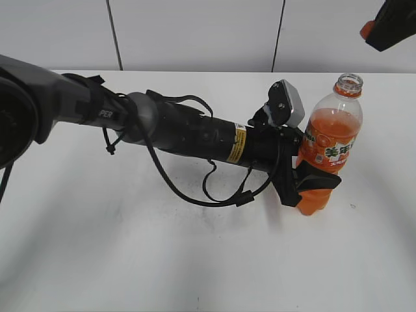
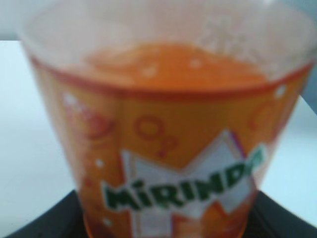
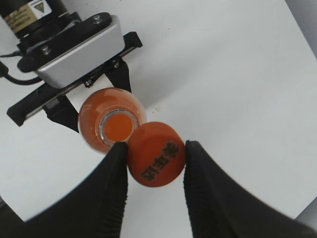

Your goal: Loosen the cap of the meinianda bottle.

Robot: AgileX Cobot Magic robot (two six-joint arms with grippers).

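The robot's right gripper should set the orange cap down on the white table point(image 1: 382, 168) next to the meinianda bottle, away from the left arm. The cap is now held high above the bottle.
The meinianda bottle point(image 1: 330, 146) stands upright on the white table at the right, with orange soda, its label band and an open, uncapped neck. My left gripper point(image 1: 311, 181) is shut on the bottle's lower body; the label fills the left wrist view point(image 2: 168, 163). My right gripper point(image 3: 154, 157) is shut on the orange cap point(image 3: 157, 154), which is off the bottle and held high above it. From above, the open bottle mouth point(image 3: 117, 127) shows beside the cap. In the exterior view the right gripper point(image 1: 390, 25) sits at the top right corner with a bit of orange at its tip.
The left arm point(image 1: 182, 130) with its looping cables stretches across the table from the left. The white table point(image 1: 162, 260) is bare round the bottle. A pale panelled wall point(image 1: 195, 32) runs behind.
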